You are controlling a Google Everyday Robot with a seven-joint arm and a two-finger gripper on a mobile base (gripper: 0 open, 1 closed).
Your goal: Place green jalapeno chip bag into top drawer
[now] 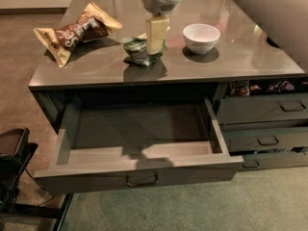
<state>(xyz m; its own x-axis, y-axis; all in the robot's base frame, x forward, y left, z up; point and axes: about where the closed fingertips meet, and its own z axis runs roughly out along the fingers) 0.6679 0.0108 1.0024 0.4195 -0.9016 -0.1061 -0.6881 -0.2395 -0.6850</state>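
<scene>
My gripper should grip the green jalapeno chip bag next at the bag's end (153, 49) nearest the white bowl, so that its other end stays free.
The green jalapeno chip bag (137, 52) lies crumpled on the grey countertop, just behind the front edge and near its middle. My gripper (157, 38) hangs down from the arm directly over the bag's right side, low enough to hide part of it. The top drawer (139, 170) is pulled wide open below the counter edge. Its wide, shallow inside shows nothing in it, and a small metal bar handle (142, 180) sits at front centre.
A brown-and-tan chip bag (77, 30) lies at the counter's left. A white bowl (201, 35) stands right of the gripper. Narrower shut drawers (262, 112) are stacked at the right. A dark object (12, 153) stands on the floor at lower left.
</scene>
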